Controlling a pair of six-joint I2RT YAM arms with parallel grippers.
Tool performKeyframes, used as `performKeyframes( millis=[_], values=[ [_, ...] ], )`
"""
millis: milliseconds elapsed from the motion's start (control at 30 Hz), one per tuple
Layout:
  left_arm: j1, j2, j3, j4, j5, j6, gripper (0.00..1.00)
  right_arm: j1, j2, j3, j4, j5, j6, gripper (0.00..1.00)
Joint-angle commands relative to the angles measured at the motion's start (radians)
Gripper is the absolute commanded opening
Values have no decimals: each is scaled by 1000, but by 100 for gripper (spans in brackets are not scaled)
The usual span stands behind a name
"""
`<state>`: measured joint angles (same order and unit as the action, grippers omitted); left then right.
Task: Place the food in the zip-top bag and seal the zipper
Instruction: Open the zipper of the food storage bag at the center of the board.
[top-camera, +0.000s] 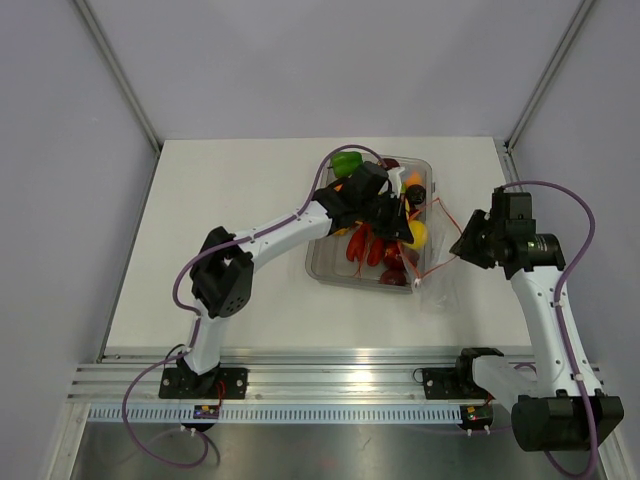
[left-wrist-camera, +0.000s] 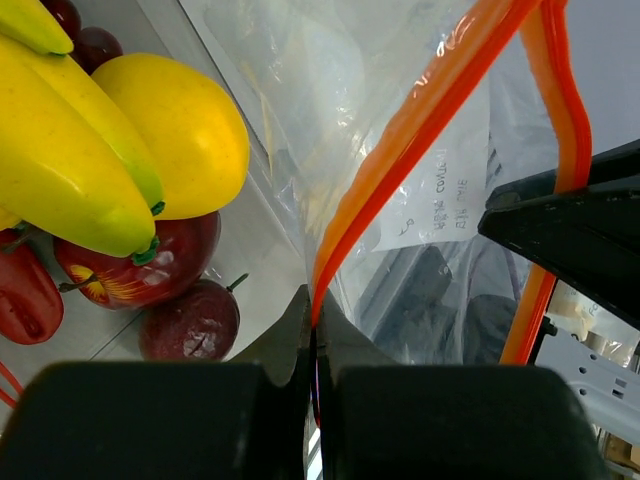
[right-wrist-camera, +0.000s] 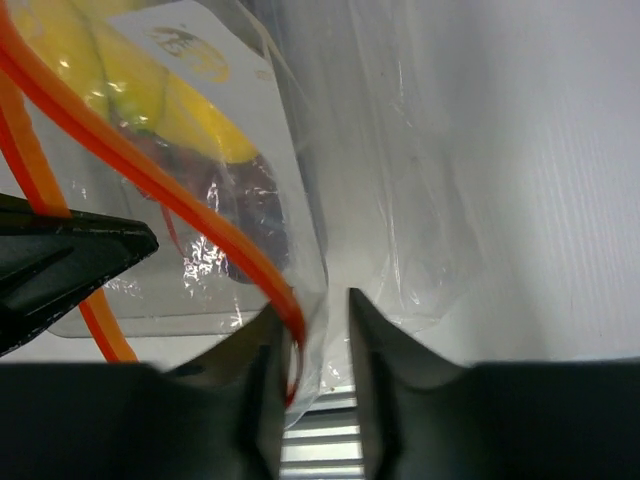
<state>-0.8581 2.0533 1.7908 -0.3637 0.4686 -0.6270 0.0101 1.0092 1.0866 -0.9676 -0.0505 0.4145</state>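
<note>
I should clamp the zipper, which lies loose against my right gripper's finger, with my right gripper and pull the bag clear before my left gripper takes bananas (left-wrist-camera: 72, 150).
The clear zip-top bag (top-camera: 440, 285) hangs between my two grippers, just right of the tray, its mouth spread. My left gripper (left-wrist-camera: 315, 315) is shut on the orange-red zipper (left-wrist-camera: 420, 130) at one end of the mouth. My right gripper (right-wrist-camera: 312, 320) is open at the other end; the zipper (right-wrist-camera: 150, 175) lies loose against its left finger. The food sits in the tray: yellow bananas (left-wrist-camera: 60, 150), a yellow fruit (left-wrist-camera: 185, 130), a red apple (left-wrist-camera: 150, 265), a dark red fruit (left-wrist-camera: 190, 320), a green pepper (top-camera: 347, 162) and a red lobster (top-camera: 362, 245). Nothing shows inside the bag.
The rigid clear tray (top-camera: 325, 268) stands at the table's middle, under the left gripper (top-camera: 402, 212). The right gripper (top-camera: 462, 240) hovers to its right. An aluminium rail (top-camera: 340, 375) runs along the near edge. Grey walls enclose the white table (top-camera: 220, 220).
</note>
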Motion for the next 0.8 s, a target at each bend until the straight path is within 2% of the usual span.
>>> performKeyframes(
  millis=[0, 100, 400, 433, 500, 600, 633, 767],
  values=[
    [-6, -73, -2, 45, 39, 19, 0, -2, -14, -4, 61, -45, 20, 25],
    [-6, -73, 4, 25, 24, 42, 0, -2, -35, 10, 55, 3, 36, 0],
    [-2, -58, 113, -158, -91, 254, 2, -1, -57, 101, -28, 211, 20, 0],
    [-2, -55, 119, -171, -87, 282, 7, -2, -54, 110, -37, 242, 17, 0],
    [-2, -53, 136, -184, -56, 306, 44, -2, -37, 145, -71, 276, 9, 0],
    [-2, -42, 175, -222, -6, 342, 77, -2, -9, 197, -124, 340, 0, 0],
    [-2, -41, 185, -231, 5, 354, 80, -2, -3, 208, -134, 359, -2, 0],
    [-1, -47, 231, -259, 51, 385, 82, -2, 31, 252, -177, 366, 0, 0]
  ],
)
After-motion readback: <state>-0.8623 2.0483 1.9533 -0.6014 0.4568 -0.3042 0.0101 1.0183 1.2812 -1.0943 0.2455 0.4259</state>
